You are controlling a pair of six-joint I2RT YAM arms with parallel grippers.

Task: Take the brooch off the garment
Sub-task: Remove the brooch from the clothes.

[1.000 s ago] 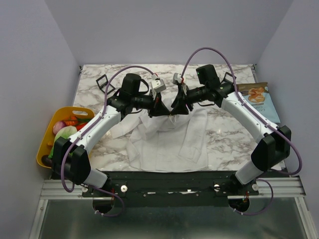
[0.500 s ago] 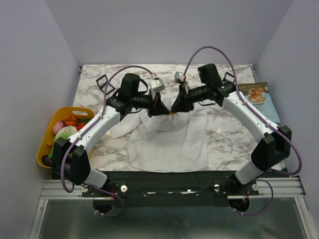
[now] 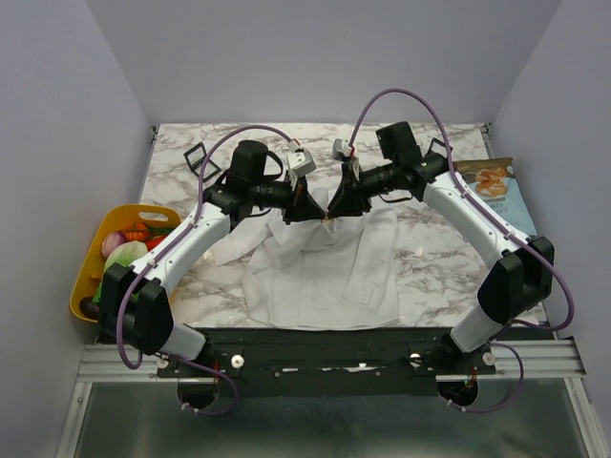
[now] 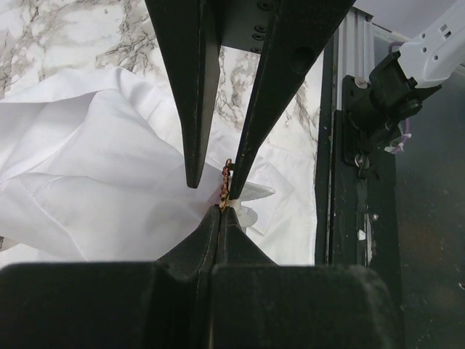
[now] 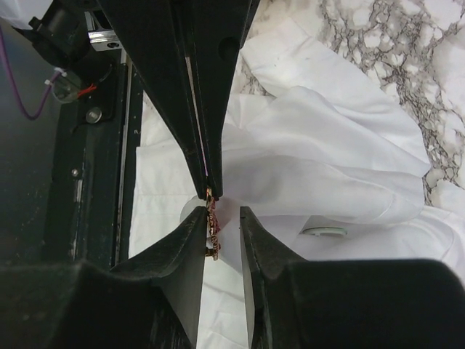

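Next, I close my right gripper on the brooch's far end (image 5: 212, 243) before my left gripper opens and regrips it, because my left gripper pinches only the brooch's near edge.
The white garment (image 3: 325, 267) lies spread on the marble table, pulled up into a peak at its collar end. Both grippers meet tip to tip over that peak. My left gripper (image 4: 221, 209) is shut, pinching the near edge of the brooch (image 4: 226, 182), which shows edge-on as a small gold and red piece. My right gripper (image 5: 223, 218) comes from the opposite side with its jaws apart around the brooch (image 5: 213, 222). The brooch rests against one right finger (image 5: 190, 254), with a gap to the other. In the top view the brooch is a small gold speck between the two grippers' fingertips.
A yellow basket (image 3: 84, 277) of toy vegetables hangs off the table's left edge. A book (image 3: 496, 191) lies at the right. Black square frames sit at the back left (image 3: 196, 157) and back right (image 3: 439, 150). A small pale disc (image 5: 325, 232) lies on the shirt.
The right gripper's jaws have narrowed around the brooch. The left gripper stays shut, and both arms have barely shifted.
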